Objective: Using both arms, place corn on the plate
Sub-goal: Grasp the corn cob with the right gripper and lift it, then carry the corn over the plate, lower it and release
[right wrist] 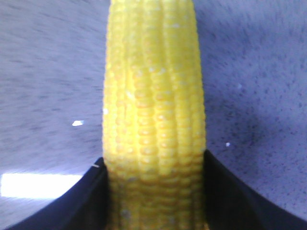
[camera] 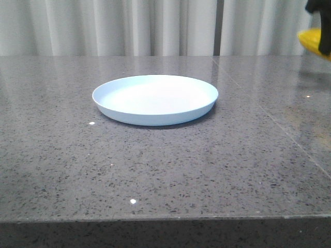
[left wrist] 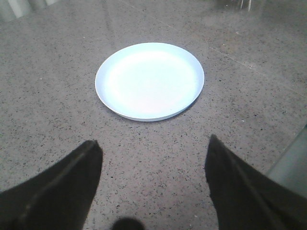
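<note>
Next, I let go of the yellow corn, which is held above the table now, with my right gripper across the middle of the empty pale blue-white plate [camera: 156,88].
The pale blue-white plate [camera: 155,99] lies empty in the middle of the table; it also shows in the left wrist view [left wrist: 149,80]. My right gripper [right wrist: 154,165] is shut on the yellow corn [right wrist: 153,110], one black finger against each side of the ear, and holds it above the table. In the front view only a yellow end of the corn [camera: 312,40] and a bit of the black right gripper [camera: 321,20] show, at the top right edge, raised above the table. My left gripper [left wrist: 153,146] is open and empty, a little short of the plate, above bare table.
The grey speckled stone table [camera: 165,170] has its front edge near the bottom of the front view. White curtains [camera: 155,26] hang behind it. A seam in the tabletop [camera: 269,119] runs diagonally to the right of the plate.
</note>
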Motion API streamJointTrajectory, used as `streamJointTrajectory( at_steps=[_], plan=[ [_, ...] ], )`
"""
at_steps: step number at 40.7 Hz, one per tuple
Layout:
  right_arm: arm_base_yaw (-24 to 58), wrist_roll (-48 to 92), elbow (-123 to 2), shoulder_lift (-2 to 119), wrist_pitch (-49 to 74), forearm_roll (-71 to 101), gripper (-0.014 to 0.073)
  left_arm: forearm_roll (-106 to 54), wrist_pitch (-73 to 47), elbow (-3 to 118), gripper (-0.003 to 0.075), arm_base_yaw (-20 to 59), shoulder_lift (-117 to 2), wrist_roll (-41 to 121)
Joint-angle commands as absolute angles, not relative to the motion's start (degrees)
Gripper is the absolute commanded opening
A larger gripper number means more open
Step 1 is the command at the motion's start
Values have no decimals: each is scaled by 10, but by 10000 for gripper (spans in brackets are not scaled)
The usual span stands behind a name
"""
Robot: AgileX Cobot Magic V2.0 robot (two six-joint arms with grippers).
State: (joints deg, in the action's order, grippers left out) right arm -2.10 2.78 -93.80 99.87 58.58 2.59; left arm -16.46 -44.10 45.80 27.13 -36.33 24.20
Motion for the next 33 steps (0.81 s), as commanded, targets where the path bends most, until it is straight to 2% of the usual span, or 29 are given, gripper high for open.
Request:
streamJointTrajectory(
  at_steps=[1,15,26,33],
  plan=[
    [6,34,-958,924,578,30,246,-177,-400,472,458,276,-364,236],
    [162,34,-958,815,590,54,246,-177,-400,472,458,276,-364,236],
    [290,34,-957,842,592,57,246,-177,-400,472,458,276,-364,236],
    [333,34,-957,900,568,57,246,-177,-400,472,458,276,-364,236]
  ],
)
